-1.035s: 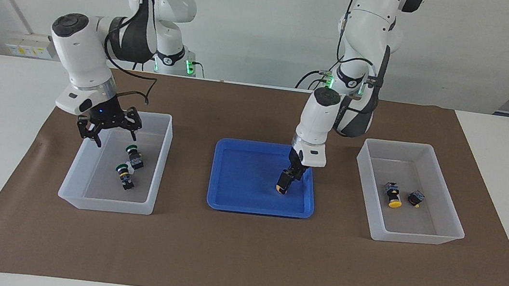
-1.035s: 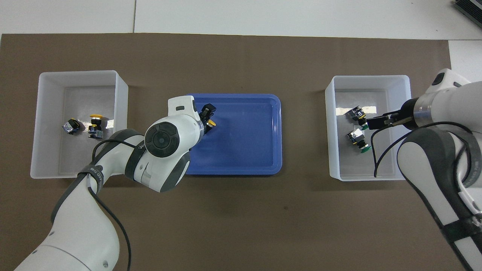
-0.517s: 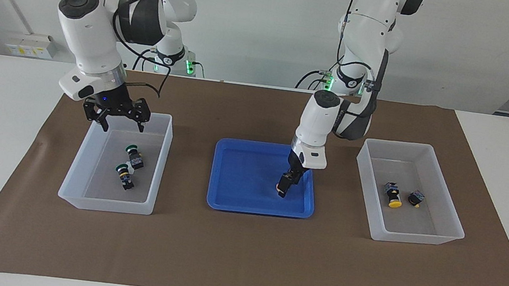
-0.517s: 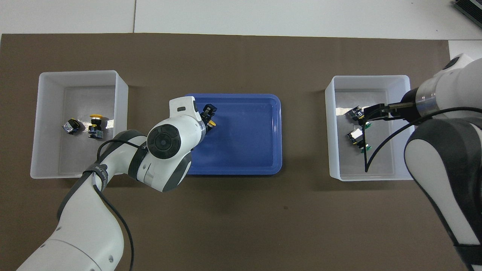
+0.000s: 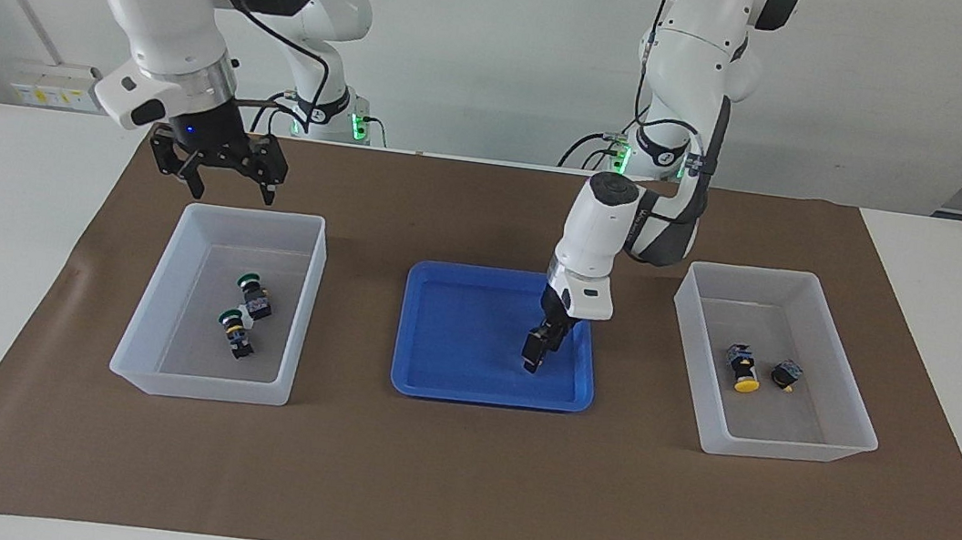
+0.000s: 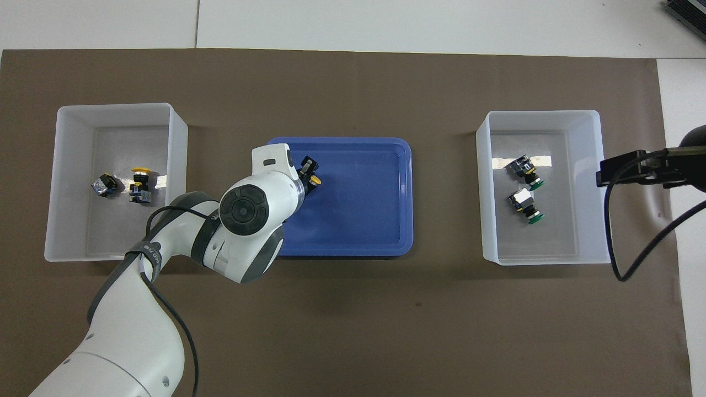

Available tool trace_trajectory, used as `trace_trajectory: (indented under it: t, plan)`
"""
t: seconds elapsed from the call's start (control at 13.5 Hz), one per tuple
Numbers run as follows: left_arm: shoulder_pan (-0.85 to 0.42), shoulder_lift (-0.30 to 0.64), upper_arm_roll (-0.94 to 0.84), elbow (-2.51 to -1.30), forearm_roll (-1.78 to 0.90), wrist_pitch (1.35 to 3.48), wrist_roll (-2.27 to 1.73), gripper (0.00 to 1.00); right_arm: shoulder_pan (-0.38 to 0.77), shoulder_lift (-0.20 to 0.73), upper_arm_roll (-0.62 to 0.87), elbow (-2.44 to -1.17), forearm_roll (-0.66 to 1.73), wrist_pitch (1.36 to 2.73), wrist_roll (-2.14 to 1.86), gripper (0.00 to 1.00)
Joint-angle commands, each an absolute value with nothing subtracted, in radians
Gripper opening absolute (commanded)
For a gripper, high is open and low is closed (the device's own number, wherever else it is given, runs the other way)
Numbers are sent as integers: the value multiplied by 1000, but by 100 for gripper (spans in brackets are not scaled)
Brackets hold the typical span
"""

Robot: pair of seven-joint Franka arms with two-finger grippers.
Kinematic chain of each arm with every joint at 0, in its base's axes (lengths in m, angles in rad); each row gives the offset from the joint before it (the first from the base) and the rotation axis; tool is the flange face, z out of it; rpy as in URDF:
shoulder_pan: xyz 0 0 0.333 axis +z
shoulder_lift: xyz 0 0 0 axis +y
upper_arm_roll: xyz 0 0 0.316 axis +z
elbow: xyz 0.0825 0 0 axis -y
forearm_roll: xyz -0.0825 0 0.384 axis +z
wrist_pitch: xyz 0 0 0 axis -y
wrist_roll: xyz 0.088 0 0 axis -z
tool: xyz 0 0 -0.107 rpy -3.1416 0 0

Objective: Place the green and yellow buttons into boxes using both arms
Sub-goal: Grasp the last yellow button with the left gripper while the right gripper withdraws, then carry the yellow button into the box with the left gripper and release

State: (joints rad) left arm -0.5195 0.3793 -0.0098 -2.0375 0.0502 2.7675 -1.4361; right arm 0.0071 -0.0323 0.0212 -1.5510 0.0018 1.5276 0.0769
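Next, my left gripper drops the yellow button between the other yellow buttons in their box (image 6: pixel 121 178).
My left gripper (image 5: pixel 536 353) is shut on a yellow button (image 6: pixel 315 180) and holds it just above the blue tray (image 5: pixel 455 331), over the tray's part toward the left arm's end. It also shows in the overhead view (image 6: pixel 309 172). My right gripper (image 5: pixel 233 192) is open and empty, raised over the mat beside the box (image 5: pixel 201 382) at the right arm's end, which holds two green buttons (image 5: pixel 256 296) (image 5: pixel 235 334). The box (image 5: pixel 790 447) at the left arm's end holds two yellow buttons (image 5: pixel 743 369) (image 5: pixel 786 373).
A brown mat (image 5: pixel 454 487) covers the middle of the white table. The blue tray (image 6: pixel 364 204) lies between the two boxes (image 6: pixel 480 187) (image 6: pixel 183 165). The right gripper (image 6: pixel 605 177) hangs a black cable beside its box.
My right gripper has risen out of its box and drawn back toward the robots, open. My left gripper has moved down slightly and closed on the yellow button.
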Motion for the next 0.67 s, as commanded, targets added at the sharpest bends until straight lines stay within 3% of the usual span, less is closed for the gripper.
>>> trace_trajectory:
  t: [0.0, 0.22, 0.59]
  plan:
    - [-537, 391, 6, -2046, 43, 2786, -1437, 18, -14, -51, 28, -1580, 2, 1522, 87, 100]
    - [-528, 393, 8, -2008, 48, 2741, -1431, 10, -3, -52, 31, -1582, 2, 1523, 87, 100]
    - [-425, 348, 2, -1823, 43, 2389, -1269, 9, -11, -52, 31, -1582, 2, 1522, 87, 100]
